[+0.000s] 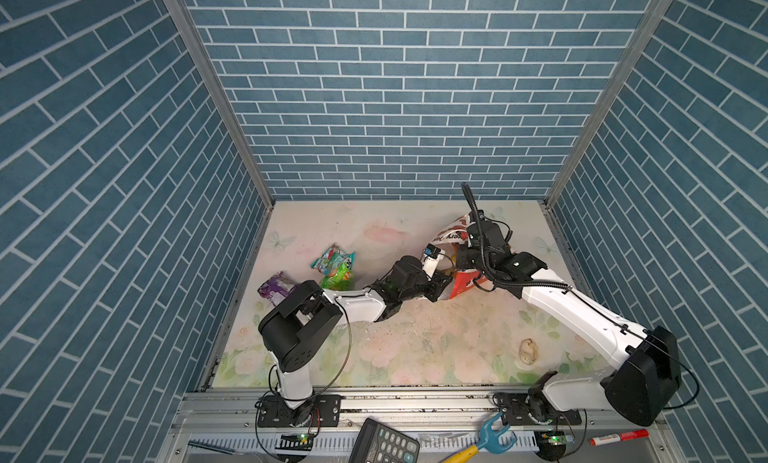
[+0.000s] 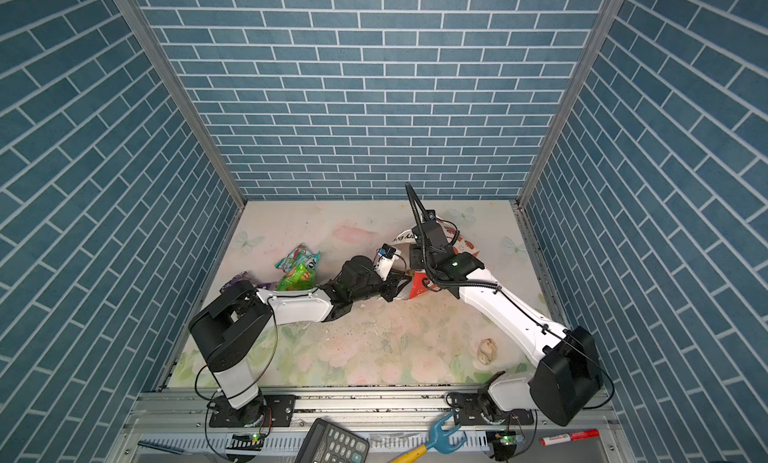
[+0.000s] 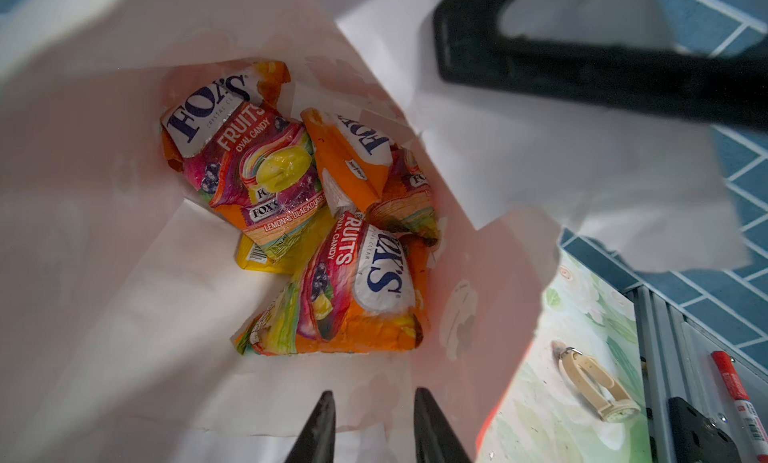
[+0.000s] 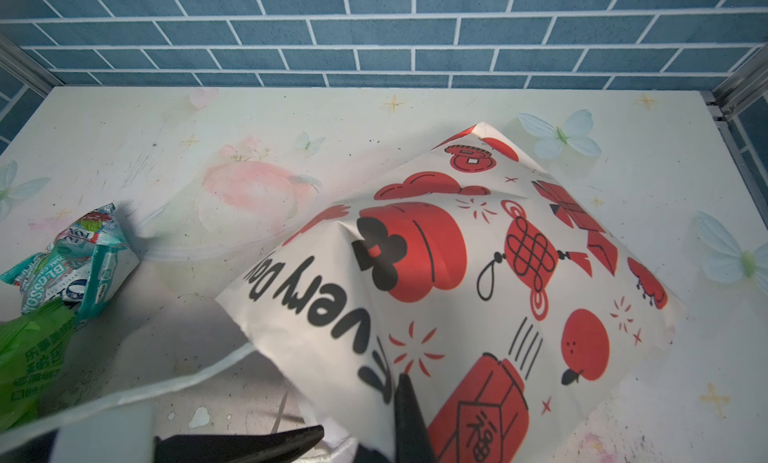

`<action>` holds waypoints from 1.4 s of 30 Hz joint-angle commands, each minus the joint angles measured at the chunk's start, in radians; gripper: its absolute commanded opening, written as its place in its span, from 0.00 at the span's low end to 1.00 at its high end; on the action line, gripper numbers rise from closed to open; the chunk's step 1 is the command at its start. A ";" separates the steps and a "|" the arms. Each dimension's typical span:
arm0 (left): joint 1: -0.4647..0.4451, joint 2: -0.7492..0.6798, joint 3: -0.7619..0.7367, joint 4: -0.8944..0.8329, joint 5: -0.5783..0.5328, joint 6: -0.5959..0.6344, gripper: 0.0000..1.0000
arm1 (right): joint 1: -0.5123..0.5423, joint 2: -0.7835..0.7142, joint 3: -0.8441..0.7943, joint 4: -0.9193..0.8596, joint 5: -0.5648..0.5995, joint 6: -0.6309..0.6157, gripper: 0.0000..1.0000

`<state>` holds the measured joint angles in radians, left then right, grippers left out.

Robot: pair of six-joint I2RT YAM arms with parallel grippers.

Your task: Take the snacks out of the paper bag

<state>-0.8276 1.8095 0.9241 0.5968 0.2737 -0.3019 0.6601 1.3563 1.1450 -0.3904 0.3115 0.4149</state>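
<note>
The narrow fingers of my left gripper stop short of the nearest multicolour FOX'S packet, so next I open them wide, reach deeper and close them on its orange end (image 3: 364, 340).
The paper bag (image 1: 465, 285) lies on its side at the table's back right, white with red pictures (image 4: 478, 253). My right gripper (image 4: 401, 388) is shut on its upper wall near the rim and holds the mouth up. My left gripper (image 3: 374, 398) is inside the mouth, open, with only bare white paper between its jaws. Deep in the bag lie several snacks: a multicolour FOX'S packet (image 3: 249, 162), an orange one (image 3: 349, 157), a yellow one (image 3: 266, 253) and the nearest multicolour one (image 3: 353, 290), a little ahead of the fingertips. In both top views the bag's contents are hidden.
Outside the bag on the left lie a teal packet (image 1: 332, 260), a green packet (image 1: 338, 279) and a purple packet (image 1: 276, 288) by the left arm's elbow. A pale wristwatch (image 1: 528, 351) rests front right. A calculator (image 1: 384, 442), a blue-and-yellow tool (image 1: 490, 438) and a red marker (image 1: 619, 437) lie beyond the front rail.
</note>
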 commanded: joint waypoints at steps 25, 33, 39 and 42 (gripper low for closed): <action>0.004 0.235 0.263 -0.060 0.033 0.045 0.54 | -0.004 -0.033 -0.020 -0.022 0.001 0.051 0.00; 0.004 0.209 0.212 -0.079 0.025 0.091 0.72 | -0.004 -0.034 -0.015 -0.035 0.011 0.049 0.00; 0.004 0.238 0.236 -0.103 0.016 0.136 0.86 | -0.005 -0.026 -0.009 -0.033 0.006 0.048 0.00; 0.004 0.263 0.278 -0.132 0.007 0.143 0.89 | -0.005 -0.020 -0.005 -0.034 -0.002 0.048 0.00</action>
<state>-0.8268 2.0426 1.1584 0.5007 0.2932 -0.1875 0.6537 1.3468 1.1358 -0.4000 0.3111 0.4152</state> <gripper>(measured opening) 0.884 0.048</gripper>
